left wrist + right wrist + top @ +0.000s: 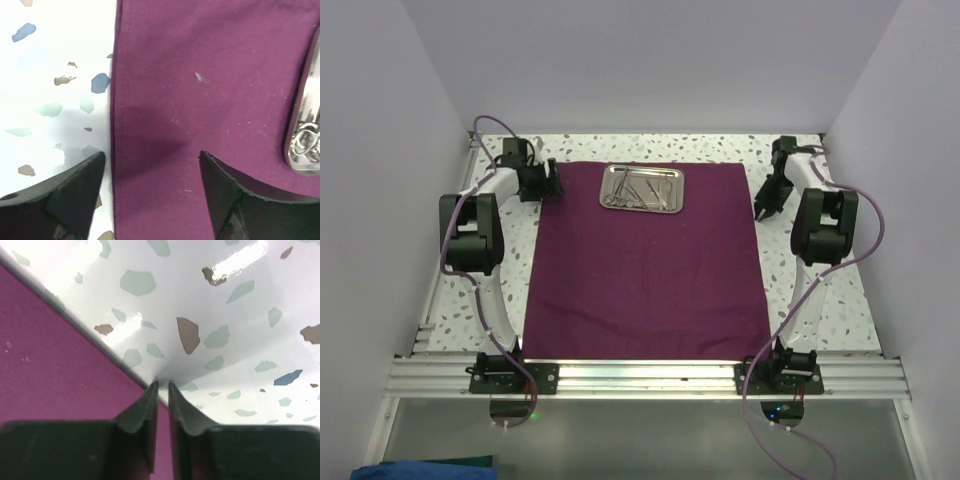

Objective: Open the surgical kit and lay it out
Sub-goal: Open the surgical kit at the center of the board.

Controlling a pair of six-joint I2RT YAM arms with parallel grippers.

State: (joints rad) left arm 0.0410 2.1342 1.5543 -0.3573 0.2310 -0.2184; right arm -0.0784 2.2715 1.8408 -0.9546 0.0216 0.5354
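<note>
With the cloth's near edge over the bar, my right hand next grips the cloth's side edge (746,180) by the far corner to help pull it outward.
The plum cloth wrap (645,270) lies spread flat on the table. The small steel tray (678,190) sits on the cloth's far middle with several thin silver instruments (638,190) inside. My left gripper (555,185) is open and empty, straddling the cloth's far left edge (117,125); in the left wrist view the gripper (152,157) has the tray rim (300,115) and ring handles (306,142) at the far right. My right gripper (763,210) sits at the cloth's far right edge. In the right wrist view its jaws (163,385) are nearly together, tips down at the cloth's edge (50,365), which lies flat.
The speckled white tabletop (820,290) borders the cloth on both sides and behind. White walls enclose the left, right and back. An aluminium rail (650,375) with both arm bases runs along the near edge.
</note>
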